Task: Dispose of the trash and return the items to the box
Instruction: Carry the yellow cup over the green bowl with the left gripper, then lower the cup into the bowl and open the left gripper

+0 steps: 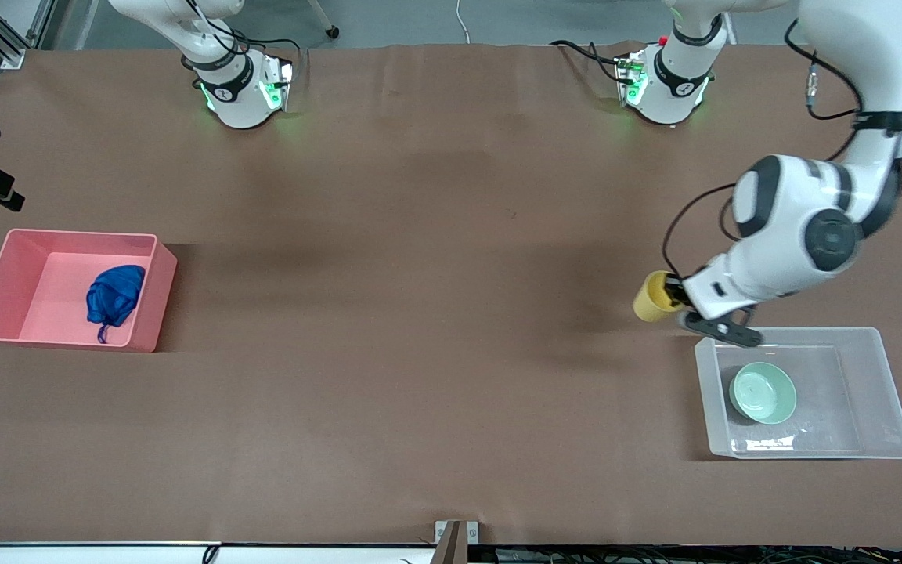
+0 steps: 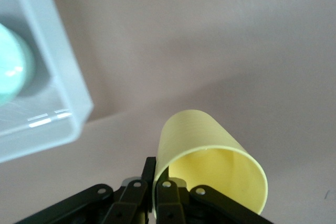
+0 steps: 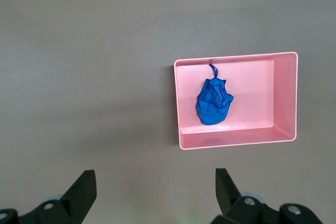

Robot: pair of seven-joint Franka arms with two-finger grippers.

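The robot's left gripper will release the yellow cup inside the mint-green bowl (image 1: 777, 384) in the clear box. The cup is now tilted in the air beside the box's corner.
My left gripper (image 1: 676, 301) is shut on the rim of the yellow cup (image 1: 652, 297), one finger inside and one outside, holding it tilted in the air over the table beside the clear box's (image 1: 889, 384) corner. In the left wrist view the cup (image 2: 210, 161) fills the foreground and the box corner (image 2: 58, 87) shows beside it. The mint-green bowl (image 1: 763, 392) lies in the clear box. The deep-blue wad (image 1: 113, 296) lies in the pink bin (image 1: 12, 270); it also shows in the right wrist view (image 3: 213, 102). My right gripper (image 3: 156, 187) is open, held high and waiting, its fingers poking into the front view at the far left edge.
The pink bin (image 3: 286, 98) stands at the right arm's end of the table, the clear box at the left arm's end. The brown table mat (image 1: 420, 313) stretches between them. A small bracket (image 1: 456, 536) sits at the table's near edge.
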